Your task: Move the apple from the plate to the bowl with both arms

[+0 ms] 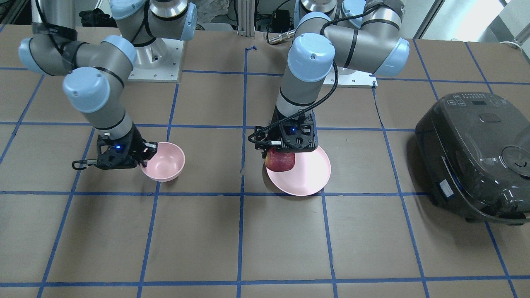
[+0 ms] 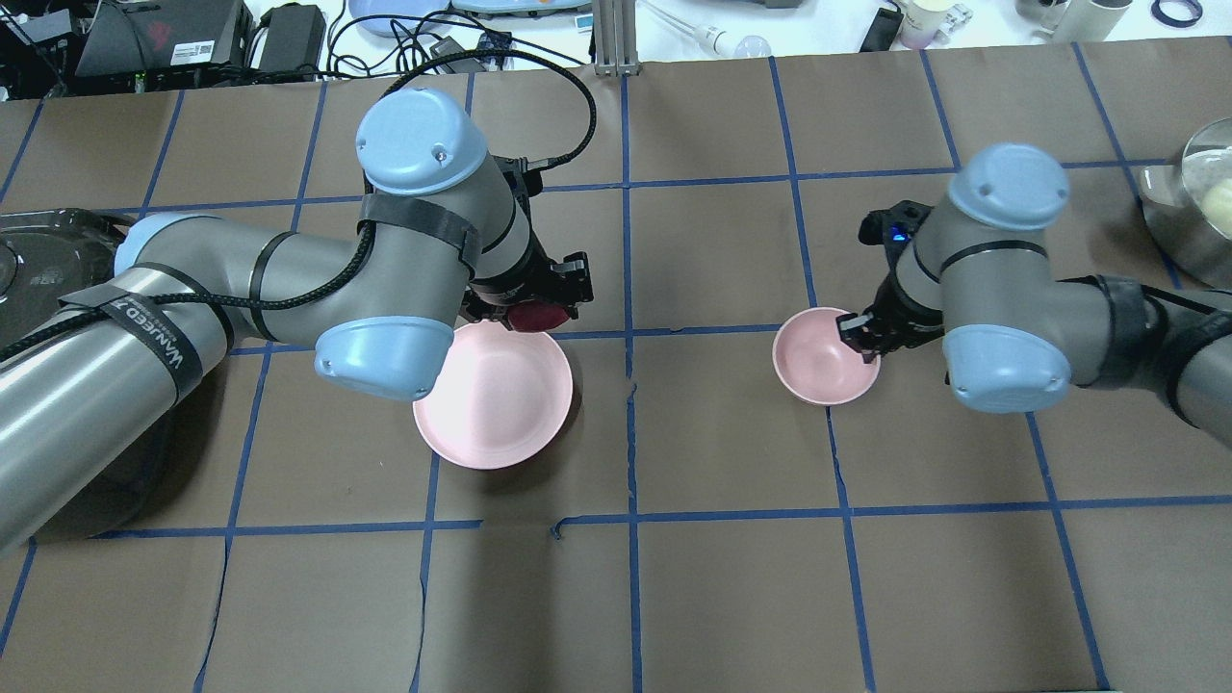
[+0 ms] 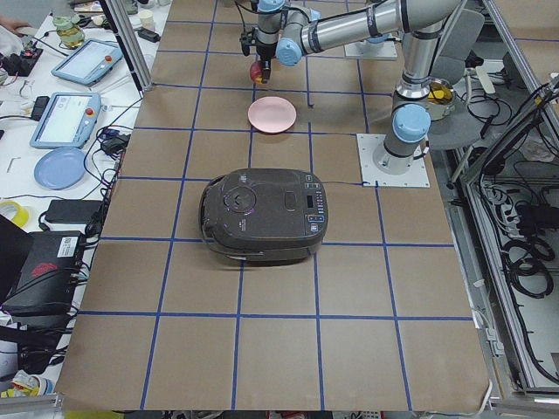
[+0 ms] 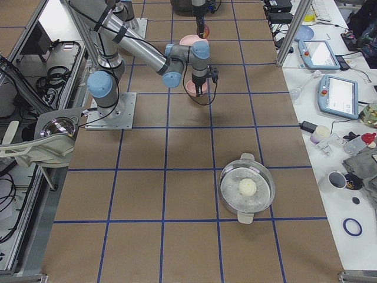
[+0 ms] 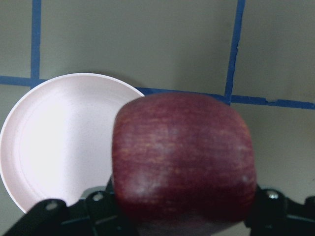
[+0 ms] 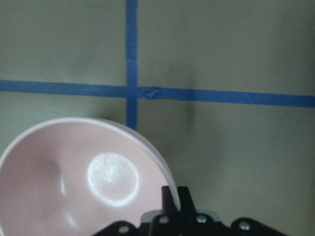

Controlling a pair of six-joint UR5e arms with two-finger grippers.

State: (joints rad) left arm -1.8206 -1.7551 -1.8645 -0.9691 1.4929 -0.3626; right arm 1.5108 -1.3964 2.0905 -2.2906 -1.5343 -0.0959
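Observation:
Next, I put the apple in the small pink bowl with my left gripper, over the bare table (image 1: 201,163) between the bowl and the plate.
The dark red apple (image 1: 280,160) is held in my left gripper (image 1: 282,150), which is shut on it. It hangs above the plate's edge nearest the bowl. In the left wrist view the apple (image 5: 182,157) fills the frame, with the pale pink plate (image 5: 59,142) lower down to the left. The plate (image 1: 306,178) is bare. My right gripper (image 1: 148,154) is shut on the rim of the small pink bowl (image 1: 165,163), which stands empty on the table. The right wrist view shows the bowl (image 6: 74,182) pinched at its rim by the fingers (image 6: 170,199).
A dark rice cooker (image 1: 476,157) stands on my left side of the table. A metal pot (image 2: 1203,202) sits at the far right. Blue tape lines cross the brown table cover (image 1: 248,240).

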